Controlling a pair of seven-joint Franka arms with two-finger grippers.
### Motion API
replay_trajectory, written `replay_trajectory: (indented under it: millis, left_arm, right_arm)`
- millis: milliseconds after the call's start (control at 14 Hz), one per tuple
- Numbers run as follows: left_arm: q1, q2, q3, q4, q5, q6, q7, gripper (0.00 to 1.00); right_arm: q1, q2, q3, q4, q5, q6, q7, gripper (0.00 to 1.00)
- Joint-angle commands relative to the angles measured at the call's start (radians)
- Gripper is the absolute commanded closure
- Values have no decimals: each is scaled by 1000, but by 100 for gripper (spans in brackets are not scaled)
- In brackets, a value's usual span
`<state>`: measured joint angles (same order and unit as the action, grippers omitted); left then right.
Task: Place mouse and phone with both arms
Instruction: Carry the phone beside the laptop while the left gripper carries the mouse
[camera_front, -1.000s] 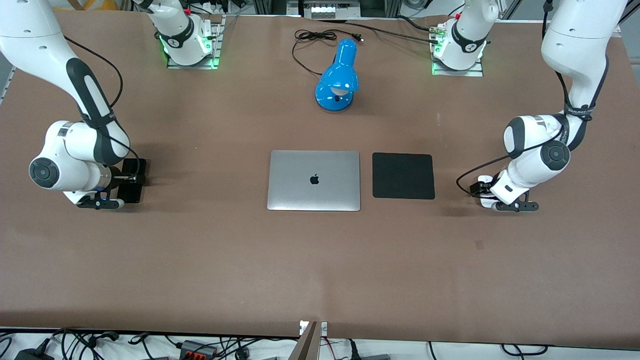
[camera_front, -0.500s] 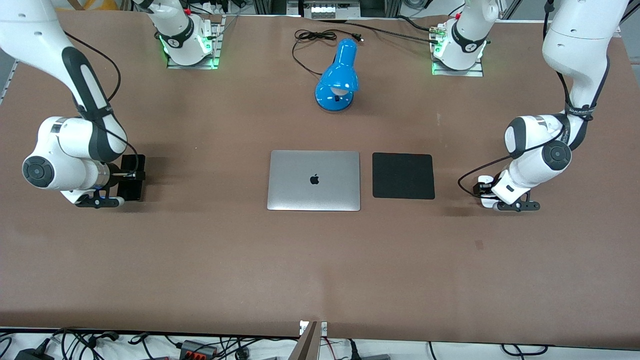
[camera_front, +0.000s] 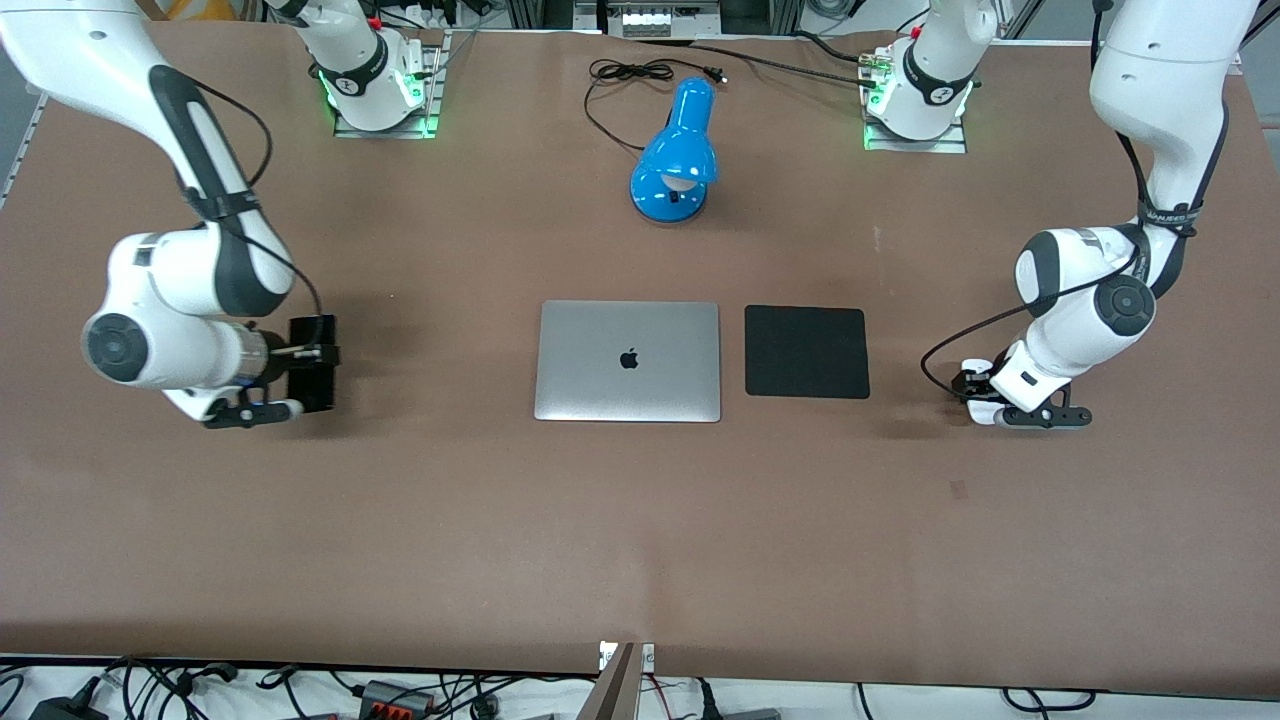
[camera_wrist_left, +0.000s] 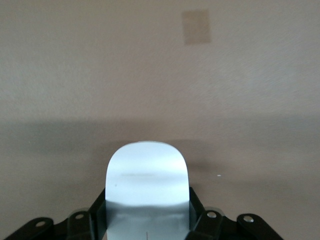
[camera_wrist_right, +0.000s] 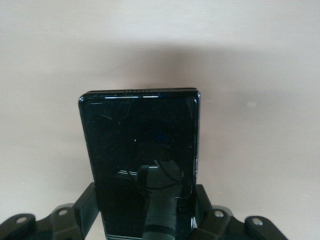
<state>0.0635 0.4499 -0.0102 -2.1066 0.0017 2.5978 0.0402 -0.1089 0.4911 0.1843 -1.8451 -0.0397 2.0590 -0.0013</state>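
The robot's left gripper will set the white mouse down on the middle of the black square pad (camera_front: 819, 356).
My right gripper (camera_front: 306, 362) is shut on the black phone (camera_front: 312, 345), holding it low over the table toward the right arm's end, beside the laptop. In the right wrist view the phone (camera_wrist_right: 140, 145) sits between the gripper (camera_wrist_right: 145, 212) and its fingers (camera_wrist_right: 86, 204). My left gripper (camera_front: 985, 393) is shut on the white mouse (camera_front: 972, 367), low over the table toward the left arm's end, beside the black pad. In the left wrist view the mouse (camera_wrist_left: 147, 175) fills the gripper (camera_wrist_left: 147, 220), with fingers (camera_wrist_left: 199, 210) at its sides. The arm hides most of the mouse in the front view.
A closed silver laptop (camera_front: 628, 380) lies at the table's middle with a black square pad (camera_front: 806, 352) beside it. A blue desk lamp (camera_front: 677, 150) and its cord (camera_front: 625, 72) lie nearer the arm bases. A small patch (camera_front: 958, 489) marks the table.
My right gripper has carried the phone toward the laptop. My left gripper with the mouse has shifted only slightly toward the left arm's end.
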Motion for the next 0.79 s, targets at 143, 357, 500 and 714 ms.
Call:
replay_trajectory:
  millis: [143, 357, 500, 714]
  left_arm:
    - [-5, -34, -71, 187, 7, -405, -66, 65]
    - [-7, -23, -196, 203, 7, -446, -208, 65]
    - [-26, -8, -263, 205, 7, -441, -326, 65]
    - [-120, 35, -264, 201, 9, -406, -387, 66]
  right_arm:
    - [179, 82, 0, 72, 20, 41, 269, 78]
    - [262, 110, 1, 70, 34, 81, 357, 78]
    - [326, 115, 3, 70, 50, 85, 443, 78]
    - [394, 151, 1, 64, 66, 142, 509, 78]
